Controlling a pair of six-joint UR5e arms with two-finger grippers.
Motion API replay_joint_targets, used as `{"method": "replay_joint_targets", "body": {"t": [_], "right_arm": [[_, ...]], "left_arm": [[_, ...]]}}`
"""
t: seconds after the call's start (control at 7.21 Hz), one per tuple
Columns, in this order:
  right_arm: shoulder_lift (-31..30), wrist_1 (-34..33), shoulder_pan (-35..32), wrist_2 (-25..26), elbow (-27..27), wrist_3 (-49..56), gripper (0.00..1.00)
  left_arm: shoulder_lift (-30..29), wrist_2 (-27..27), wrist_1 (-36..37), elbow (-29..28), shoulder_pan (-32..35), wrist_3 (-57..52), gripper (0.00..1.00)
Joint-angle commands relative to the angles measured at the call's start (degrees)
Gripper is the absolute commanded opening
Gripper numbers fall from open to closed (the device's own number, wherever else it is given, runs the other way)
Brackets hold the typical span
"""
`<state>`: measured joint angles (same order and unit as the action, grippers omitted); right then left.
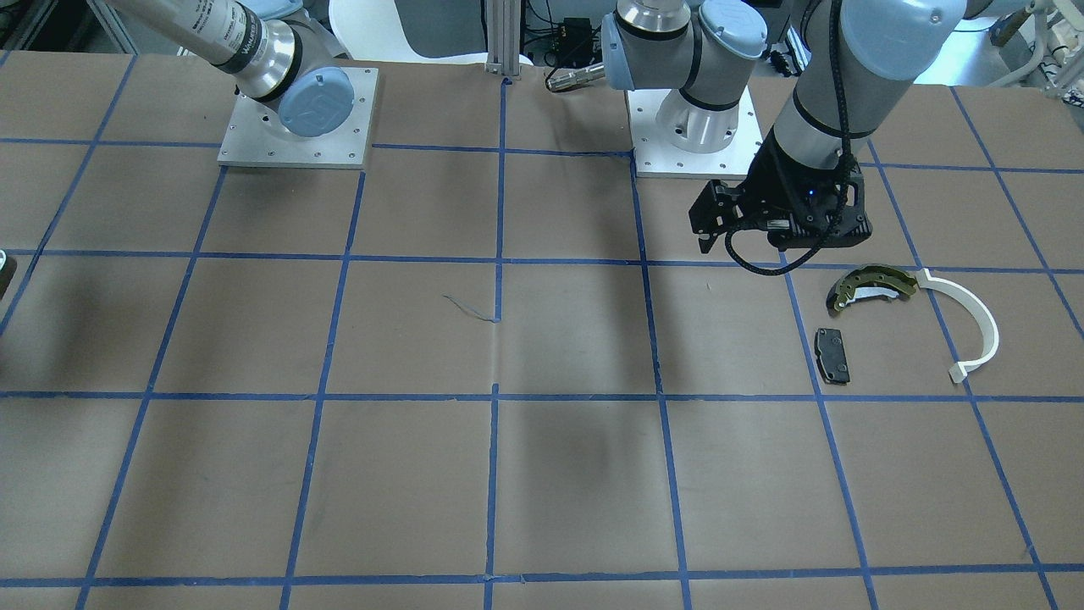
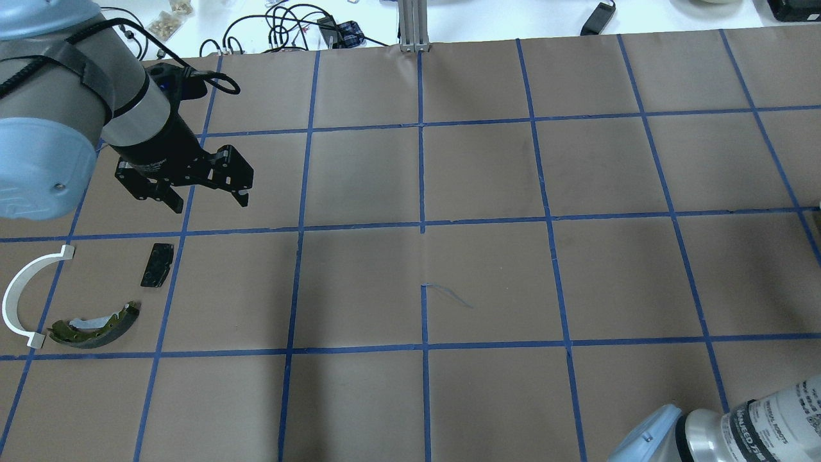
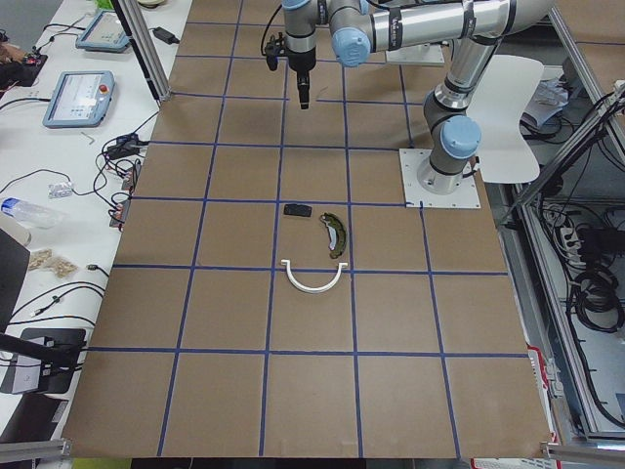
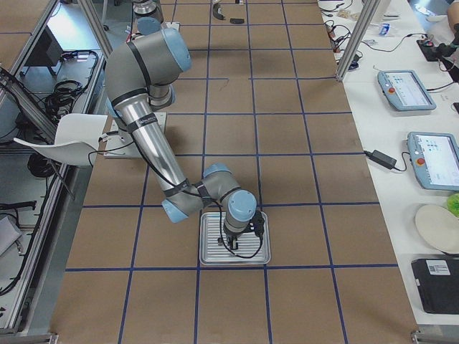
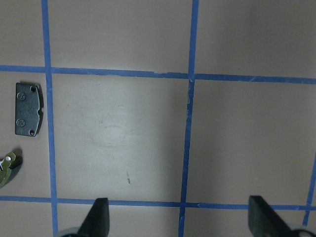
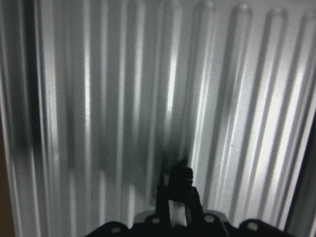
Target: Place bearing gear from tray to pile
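Observation:
Next, I release the bearing gear with my right gripper beside the blue tape crossing in the middle of the table (image 1: pixel 528 391), on the side toward the pile. The gear is now just over the metal tray's floor.
The pile lies on the table: an olive-gold brake shoe (image 2: pixel 96 319), a white plastic arc (image 2: pixel 19 298) and a small black pad (image 2: pixel 158 264); they also show in the front view as shoe (image 1: pixel 872 286), arc (image 1: pixel 974 326) and pad (image 1: pixel 832 354). My left gripper (image 2: pixel 186 186) is open and empty, hovering just beyond the pad (image 5: pixel 28 108). My right gripper (image 6: pixel 179 190) is down in the ribbed metal tray (image 4: pixel 208 259), its fingers closed on a small black bearing gear (image 6: pixel 180 174) just over the tray floor (image 6: pixel 237 98).
The table is brown paper with a blue tape grid (image 2: pixel 422 221). The arm bases stand on metal plates (image 1: pixel 296 119) at the robot's side. Cables and tablets lie on the white benches (image 4: pixel 409 89) beyond the table edge.

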<state>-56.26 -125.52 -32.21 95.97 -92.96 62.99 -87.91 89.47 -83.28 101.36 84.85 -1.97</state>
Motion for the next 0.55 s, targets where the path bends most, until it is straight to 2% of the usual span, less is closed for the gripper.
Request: {"method": "replay_joint_targets", "body": {"t": [0.0,0.14,0.28,0.42], "right_arm": [[-0.51,0.1,-0.31,-0.17,0.15,-0.06,0.0],[-3.82,1.23,-1.79,-1.04,-0.2,-0.75,0.0],[-8.12,6.2,-6.42,-2.62,-0.46,-2.85,0.0],[-13.65,10.43,-15.08,-2.63,-0.55,-4.52,0.0]], "left_arm": [[0.11,0.0,0.04,-0.02,0.05,-0.05,1.0],[0.37,0.0,0.04,-0.02,0.05,-0.05,1.0],[0.37,0.0,-0.04,0.07,-0.04,-0.05,1.0],[0.37,0.0,0.04,0.33,-0.04,-0.13,1.0]]}}
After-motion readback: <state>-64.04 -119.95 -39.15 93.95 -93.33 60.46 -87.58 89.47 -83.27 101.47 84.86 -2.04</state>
